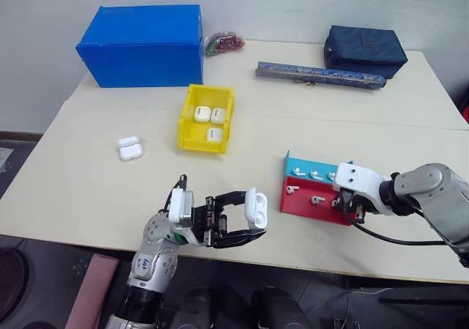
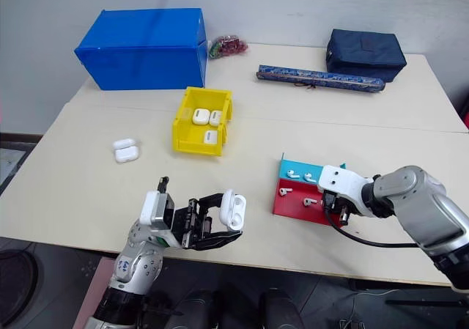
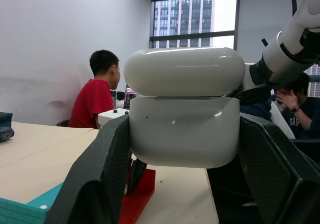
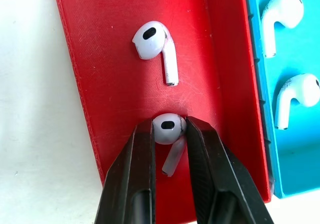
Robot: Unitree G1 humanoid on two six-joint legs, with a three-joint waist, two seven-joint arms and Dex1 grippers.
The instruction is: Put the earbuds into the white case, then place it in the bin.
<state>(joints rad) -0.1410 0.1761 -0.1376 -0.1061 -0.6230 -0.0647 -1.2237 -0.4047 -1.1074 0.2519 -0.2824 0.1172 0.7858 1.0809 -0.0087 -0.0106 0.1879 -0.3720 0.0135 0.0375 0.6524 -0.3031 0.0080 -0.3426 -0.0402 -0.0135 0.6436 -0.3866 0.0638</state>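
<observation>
The robot's right gripper should release the earbud in a slot of the open white case [image 1: 260,200] that the left gripper holds.
My left gripper [image 1: 253,213] is shut on a white case [image 3: 182,129], held up over the table's near edge with its lid ajar. Over the red tray [image 1: 299,201] at the right, my right gripper [image 4: 169,134] points down. Its two black fingers pinch the head of one earbud [image 4: 169,126], whose stem hangs between them. A second earbud [image 4: 155,47] lies loose on the red tray, and others [image 4: 282,12] rest in the teal tray [image 1: 302,162] beside it. The yellow bin [image 1: 187,127] stands mid-table with three cases inside.
One more white case lies open left of the bin. A large blue box [image 1: 143,45], a dark pouch [image 1: 364,48], a long patterned tube [image 1: 319,74] and a small red-green bundle [image 1: 223,43] line the far side. People [image 3: 97,97] sit beyond the table.
</observation>
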